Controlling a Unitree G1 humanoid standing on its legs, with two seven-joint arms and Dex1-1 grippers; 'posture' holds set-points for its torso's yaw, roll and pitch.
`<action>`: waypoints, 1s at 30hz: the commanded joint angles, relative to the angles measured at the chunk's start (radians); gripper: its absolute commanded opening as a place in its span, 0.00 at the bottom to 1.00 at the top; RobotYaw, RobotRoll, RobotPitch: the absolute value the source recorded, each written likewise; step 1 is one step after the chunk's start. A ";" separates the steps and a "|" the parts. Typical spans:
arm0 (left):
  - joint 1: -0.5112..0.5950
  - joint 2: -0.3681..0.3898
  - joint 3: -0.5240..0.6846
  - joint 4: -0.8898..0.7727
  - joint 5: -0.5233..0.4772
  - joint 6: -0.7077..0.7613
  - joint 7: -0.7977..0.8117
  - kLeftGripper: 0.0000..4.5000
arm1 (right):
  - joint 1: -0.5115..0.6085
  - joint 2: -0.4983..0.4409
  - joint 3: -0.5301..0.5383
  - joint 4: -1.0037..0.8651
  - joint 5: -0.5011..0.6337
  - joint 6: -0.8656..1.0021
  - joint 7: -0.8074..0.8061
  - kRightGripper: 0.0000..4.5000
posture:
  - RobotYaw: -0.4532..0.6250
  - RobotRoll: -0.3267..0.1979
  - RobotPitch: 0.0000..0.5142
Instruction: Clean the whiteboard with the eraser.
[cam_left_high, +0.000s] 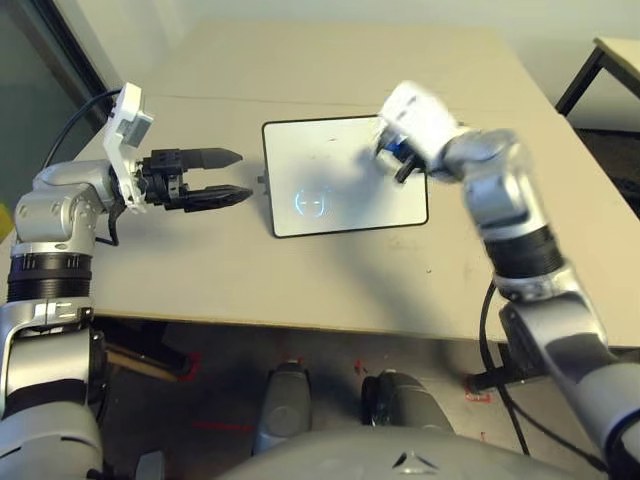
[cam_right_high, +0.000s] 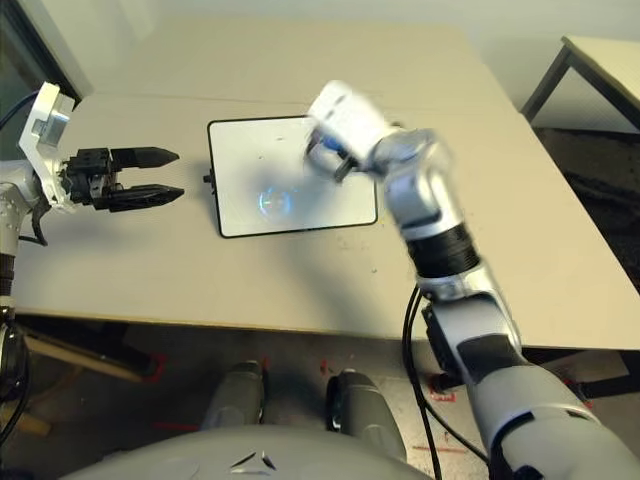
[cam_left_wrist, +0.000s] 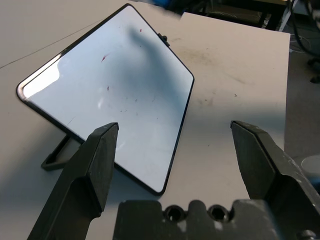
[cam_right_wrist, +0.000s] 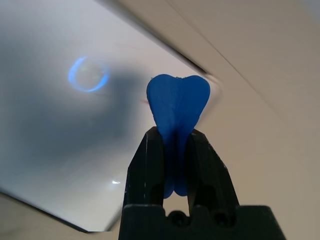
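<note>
The blue eraser, which hovers over the whiteboard now, will go down from my right gripper on the tan table (cam_left_high: 471, 214) beside the whiteboard, opposite my left gripper.
The whiteboard (cam_left_high: 340, 185) stands propped at a tilt mid-table, white with a thin black frame and a faint bluish circle of reflected light (cam_left_high: 310, 203) near its left part. A few tiny specks dot its surface in the left wrist view (cam_left_wrist: 107, 75). My right gripper (cam_left_high: 397, 155) hovers over the board's upper right area, shut on the blue eraser (cam_right_wrist: 177, 107), which sticks out past the fingertips. My left gripper (cam_left_high: 235, 175) stands open just left of the board, fingers pointing at its left edge, with nothing between them.
The tan table (cam_left_high: 300, 280) has bare room in front of the board and behind it. A second table (cam_left_high: 610, 60) with dark legs stands at the far right. The board's small side knob (cam_left_high: 261, 182) faces my left gripper.
</note>
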 joint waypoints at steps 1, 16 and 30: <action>-0.010 0.000 -0.008 0.017 0.007 -0.011 -0.011 1.00 | 0.032 -0.014 -0.083 0.061 0.072 0.130 -0.080 0.08 | 0.70 0.62 0.09; -0.017 -0.005 -0.014 0.024 0.010 -0.017 -0.019 1.00 | 0.147 0.020 -0.176 0.210 0.299 0.175 -0.351 0.08 | 0.71 0.62 0.07; -0.014 -0.002 -0.007 0.020 0.008 -0.016 -0.012 1.00 | 0.116 -0.059 -0.175 0.203 0.446 0.237 -0.408 0.71 | 0.71 0.62 0.07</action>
